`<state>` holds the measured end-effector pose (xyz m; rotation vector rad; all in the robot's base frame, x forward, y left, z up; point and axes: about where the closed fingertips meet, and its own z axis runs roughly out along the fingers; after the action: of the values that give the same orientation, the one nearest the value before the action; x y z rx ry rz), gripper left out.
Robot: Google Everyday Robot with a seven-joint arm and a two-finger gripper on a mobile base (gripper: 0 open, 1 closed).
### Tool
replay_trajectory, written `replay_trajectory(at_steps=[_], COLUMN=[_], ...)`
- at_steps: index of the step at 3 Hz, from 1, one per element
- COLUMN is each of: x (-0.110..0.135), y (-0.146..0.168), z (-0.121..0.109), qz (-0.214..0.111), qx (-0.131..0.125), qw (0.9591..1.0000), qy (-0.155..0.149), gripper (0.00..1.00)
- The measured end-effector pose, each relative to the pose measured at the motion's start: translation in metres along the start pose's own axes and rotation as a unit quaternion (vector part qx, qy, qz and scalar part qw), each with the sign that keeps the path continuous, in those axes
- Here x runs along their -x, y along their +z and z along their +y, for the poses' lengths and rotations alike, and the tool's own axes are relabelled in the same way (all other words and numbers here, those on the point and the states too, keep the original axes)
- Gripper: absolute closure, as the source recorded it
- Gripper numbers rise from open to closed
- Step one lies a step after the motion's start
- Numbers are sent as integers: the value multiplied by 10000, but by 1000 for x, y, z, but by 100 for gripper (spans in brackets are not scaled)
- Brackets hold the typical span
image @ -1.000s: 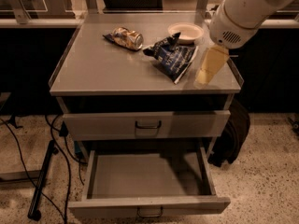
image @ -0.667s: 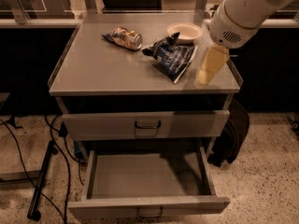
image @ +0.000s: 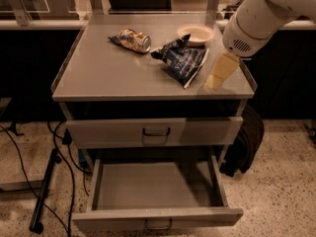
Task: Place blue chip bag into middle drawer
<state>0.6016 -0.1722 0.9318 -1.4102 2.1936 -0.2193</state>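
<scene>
The robot's gripper needs to next move to the crumpled middle (image: 189, 60) of the blue chip bag, near the white bowl, and close there.
The blue chip bag (image: 181, 62) lies crumpled on the cabinet top (image: 108, 73), right of centre, near the white bowl. My gripper (image: 217, 73) hangs from the white arm at the right. It sits just right of the bag, close above the top's front right corner, and holds nothing that I can see. The middle drawer (image: 158, 187), the lower of the two, is pulled out wide and its grey inside is bare. Its loop handle (image: 158, 225) shows on the front panel.
A gold-brown drink can (image: 131, 38) lies at the back left of the top. A white bowl (image: 196, 33) stands behind the bag. The upper drawer (image: 153, 131) is shut. Black cables (image: 54, 181) run on the floor at the left, and a dark bag (image: 244, 147) leans at the right.
</scene>
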Motion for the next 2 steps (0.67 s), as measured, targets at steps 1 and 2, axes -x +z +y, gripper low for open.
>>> replay_trajectory(at_steps=[1, 2], x=[6, 17], y=[15, 38], z=[-12, -30], qz=[-119, -289], qx=[-134, -236], qw=[9997, 9987], qy=[178, 352], gripper=[0, 0])
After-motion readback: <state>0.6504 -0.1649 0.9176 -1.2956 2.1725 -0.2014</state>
